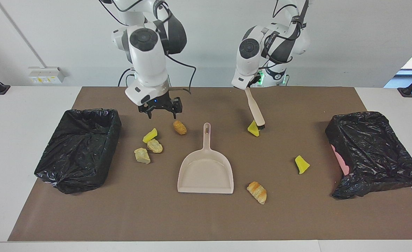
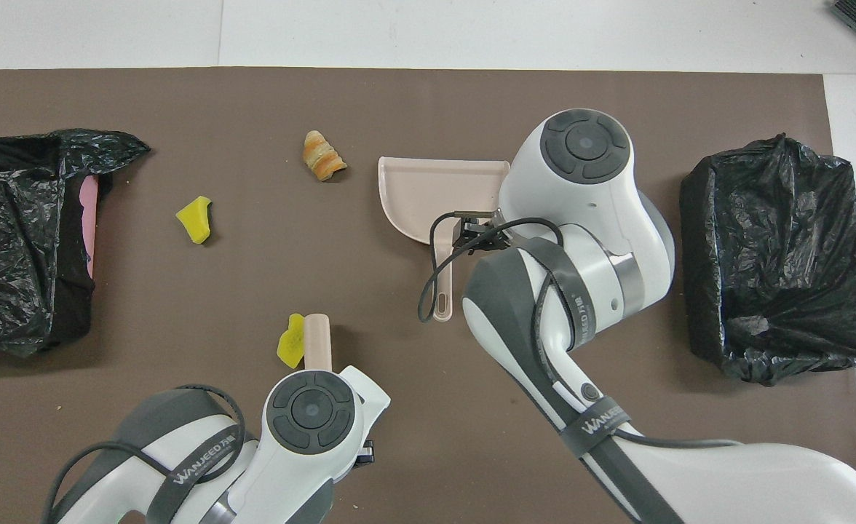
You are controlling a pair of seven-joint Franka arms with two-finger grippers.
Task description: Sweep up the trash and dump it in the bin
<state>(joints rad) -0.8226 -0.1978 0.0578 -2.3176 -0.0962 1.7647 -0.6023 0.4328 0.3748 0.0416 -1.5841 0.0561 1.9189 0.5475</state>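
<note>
The robot's right gripper will go to the beige dustpan next and close on the middle of the dustpan's handle (image 2: 444,278).
My left gripper (image 1: 246,87) is shut on the handle of the beige brush (image 1: 255,111), which slants down to the mat. Its dark bristles hover above the mat near a yellow wedge of trash (image 1: 252,128), on the side toward the dustpan. From above, the brush (image 2: 317,340) and that wedge (image 2: 289,348) show just ahead of my left wrist. My right gripper (image 1: 161,112) hangs open and empty over the mat, beside a brown lump (image 1: 179,127). The beige dustpan (image 1: 206,171) lies flat mid-mat. More trash lies around it: a yellow wedge (image 1: 150,135), two tan lumps (image 1: 155,146), a croissant-like piece (image 1: 257,192) and another yellow wedge (image 1: 302,164).
A black-lined bin (image 1: 78,148) sits at the right arm's end of the brown mat. A second lined bin (image 1: 374,154) stands at the left arm's end with pink showing at its wall. From above, my right arm (image 2: 581,240) covers part of the dustpan (image 2: 435,189).
</note>
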